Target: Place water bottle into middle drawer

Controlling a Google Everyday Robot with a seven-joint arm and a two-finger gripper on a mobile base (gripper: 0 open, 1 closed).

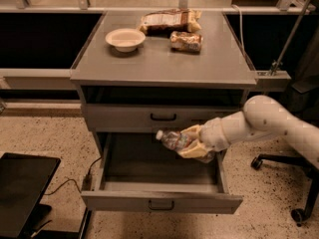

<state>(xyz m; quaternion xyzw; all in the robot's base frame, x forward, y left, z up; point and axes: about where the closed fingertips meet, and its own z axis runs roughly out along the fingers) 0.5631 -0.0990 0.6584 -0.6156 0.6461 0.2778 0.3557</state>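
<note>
I should release the water bottle from my gripper onto the bottom of the open middle drawer, just behind its front panel (182, 174). The bottle is now held just over that drawer.
The water bottle (172, 139) is clear and crinkly with a white cap pointing left. It lies on its side in my gripper (192, 142), which is shut on it. The white arm reaches in from the right. I hold the bottle just over the open middle drawer (159, 201), above the right part of its dark interior, right below the closed upper drawer (163, 117). The middle drawer is pulled out, and its small loop handle sits centred on its front.
On the cabinet top (164, 63) stand a white bowl (125, 38) and two brown snack bags (168, 20), (185, 41). A black box (22, 188) with a cable lies on the floor at the left. An office chair base (294, 183) stands at the right.
</note>
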